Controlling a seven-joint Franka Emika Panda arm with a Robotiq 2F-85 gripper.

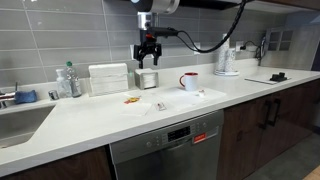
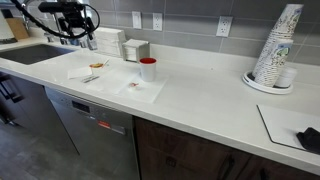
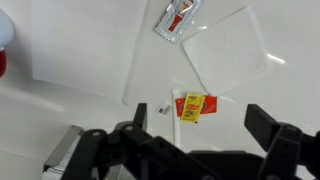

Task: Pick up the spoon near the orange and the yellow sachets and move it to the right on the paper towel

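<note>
The spoon's handle end (image 1: 131, 95) (image 3: 177, 142), just past the orange and yellow sachets on the wall side, is the next place my gripper should go to and close on.
My gripper (image 3: 200, 135) is open and empty, and hangs well above the counter in both exterior views (image 1: 148, 57) (image 2: 84, 36). In the wrist view the orange and yellow sachets (image 3: 192, 105) lie overlapped just beyond the fingers, between them. A thin white spoon (image 3: 176, 118) lies right beside the sachets. A smooth white paper towel (image 3: 225, 50) lies flat further out. The sachets show as a small orange spot on the counter in both exterior views (image 1: 131, 99) (image 2: 96, 66). The spoon shows as a thin white stick beside that spot in the second exterior view.
A red-and-white mug (image 1: 189, 81) (image 2: 148, 69) stands on the counter, at the wrist view's left edge (image 3: 4, 45). A small red-printed packet (image 3: 180, 18) lies to the left of the paper towel in the wrist view. An upright white ribbed box (image 1: 108, 78) and a small container (image 1: 148, 79) stand at the wall. A sink is at one end.
</note>
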